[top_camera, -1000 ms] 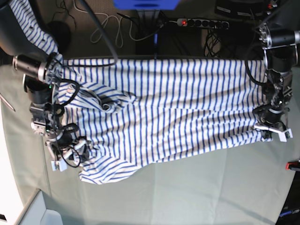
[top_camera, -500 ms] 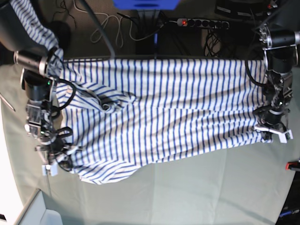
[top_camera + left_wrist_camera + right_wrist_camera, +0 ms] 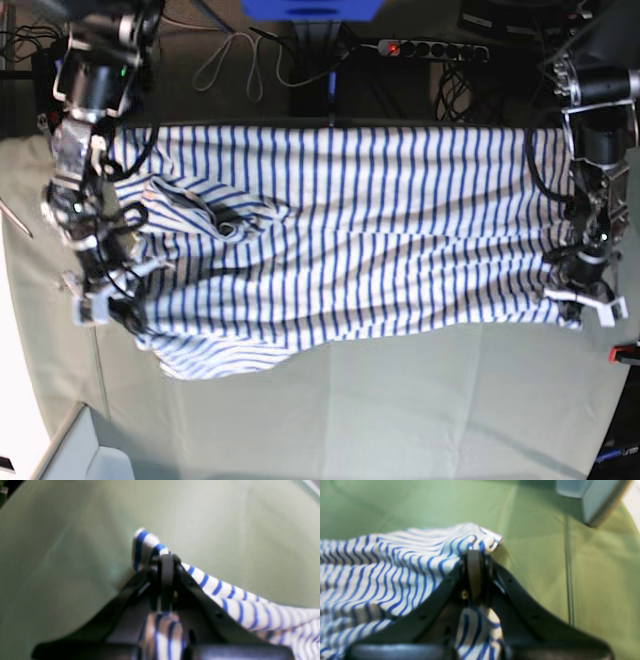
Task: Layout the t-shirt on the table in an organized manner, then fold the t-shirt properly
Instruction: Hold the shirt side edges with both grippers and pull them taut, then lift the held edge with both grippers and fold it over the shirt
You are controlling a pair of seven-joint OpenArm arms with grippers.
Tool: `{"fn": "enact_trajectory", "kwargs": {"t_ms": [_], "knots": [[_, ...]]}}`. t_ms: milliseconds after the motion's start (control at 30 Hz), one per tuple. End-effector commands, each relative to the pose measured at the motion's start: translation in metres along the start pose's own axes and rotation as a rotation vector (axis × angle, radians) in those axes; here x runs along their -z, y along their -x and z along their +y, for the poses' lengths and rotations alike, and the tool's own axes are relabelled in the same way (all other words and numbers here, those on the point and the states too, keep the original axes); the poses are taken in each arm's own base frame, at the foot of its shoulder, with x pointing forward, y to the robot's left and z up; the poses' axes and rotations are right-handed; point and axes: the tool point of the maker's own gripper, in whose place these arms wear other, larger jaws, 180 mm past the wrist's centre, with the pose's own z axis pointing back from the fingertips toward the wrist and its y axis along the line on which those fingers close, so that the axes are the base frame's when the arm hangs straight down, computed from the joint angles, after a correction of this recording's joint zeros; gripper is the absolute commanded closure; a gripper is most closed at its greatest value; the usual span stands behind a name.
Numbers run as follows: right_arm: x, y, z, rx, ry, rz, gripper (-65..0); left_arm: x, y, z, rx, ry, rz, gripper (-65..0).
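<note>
The robot's left gripper will release the t-shirt's lower corner on its near corner (image 3: 582,150) next to the table's near edge, by the robot's base.
The white t-shirt (image 3: 360,230) with thin blue stripes lies stretched across the table (image 3: 400,410) between my two arms. A crumpled fold with the collar sits near its left part. My left gripper (image 3: 578,300) is shut on the shirt's right lower corner; the left wrist view shows its jaws (image 3: 167,562) pinching striped fabric (image 3: 225,590) over the table cloth. My right gripper (image 3: 100,300) is shut on the shirt's left lower corner; the right wrist view shows its jaws (image 3: 475,560) clamped on the fabric edge (image 3: 395,562).
A power strip (image 3: 430,47) and cables lie beyond the table's far edge. A red clamp (image 3: 626,352) sits at the right edge. A pale box corner (image 3: 590,497) shows near the right gripper, also at the bottom left of the base view (image 3: 70,455).
My right arm has swung outward and back, pulling the shirt's left corner further left and flattening the lower hem. My left gripper moved slightly to the front with its corner.
</note>
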Motion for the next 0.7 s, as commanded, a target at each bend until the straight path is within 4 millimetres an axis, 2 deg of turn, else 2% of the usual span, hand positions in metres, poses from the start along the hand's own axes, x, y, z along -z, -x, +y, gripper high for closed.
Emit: {"fn": "enact_trajectory", "kwargs": {"t_ms": [0,100,267,333,400,500,667], "knots": [[-0.002,-0.028,-0.005,-0.006,0.001,-0.093,0.0,0.004,-0.040,-0.003,0.006,0.015,-0.089,-0.2],[-0.028,-0.022,0.001,-0.010,0.000,-0.097,0.0,-0.001,-0.056,0.001,-0.022,0.006,-0.108,-0.2],[-0.060,-0.009,0.008,0.055,-0.003,-0.097,0.0,-0.009,-0.056,0.012,-0.113,-0.022,-0.094,-0.2],[-0.067,-0.004,0.009,0.074,-0.003,-0.092,0.0,-0.014,-0.050,0.019,-0.123,-0.035,-0.067,-0.2],[-0.073,0.001,0.010,0.085,-0.003,-0.082,0.0,-0.018,-0.050,0.016,-0.128,-0.030,-0.063,-0.2],[-0.083,0.008,0.014,0.081,-0.005,-0.062,0.0,-0.034,-0.054,0.021,-0.126,-0.039,-0.070,-0.2],[-0.099,0.012,0.005,0.094,0.030,-0.095,0.0,-0.068,-0.051,0.027,-0.159,-0.066,-0.050,-0.2]]}}
